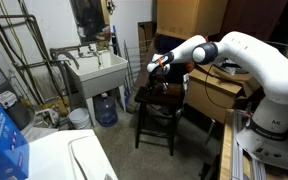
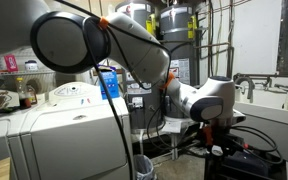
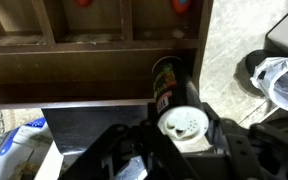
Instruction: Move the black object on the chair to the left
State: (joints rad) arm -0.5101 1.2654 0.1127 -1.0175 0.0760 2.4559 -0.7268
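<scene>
My gripper will let go of the black object in the end of the wooden tray's long compartment [image 1: 165,88] [image 3: 174,83] on the chair.
The black object is a black canister with a white shaker lid [image 3: 169,88], seen end-on in the wrist view. My gripper [image 3: 181,135] is shut on it, one finger on each side of the lid. The dark brown wooden box with compartments [image 3: 74,70] lies under and beside the canister. In both exterior views the gripper [image 1: 156,66] [image 2: 224,140] hangs just over the box on the black stool [image 1: 156,100] [image 2: 252,160]. The canister is too small to make out there. I cannot tell whether it touches the box.
A white utility sink [image 1: 96,68] stands by the wall with a blue water jug [image 1: 105,108] and a white bucket [image 1: 78,118] below it. Cardboard boxes [image 1: 220,88] sit right behind the stool. A washing machine [image 2: 54,125] is nearby.
</scene>
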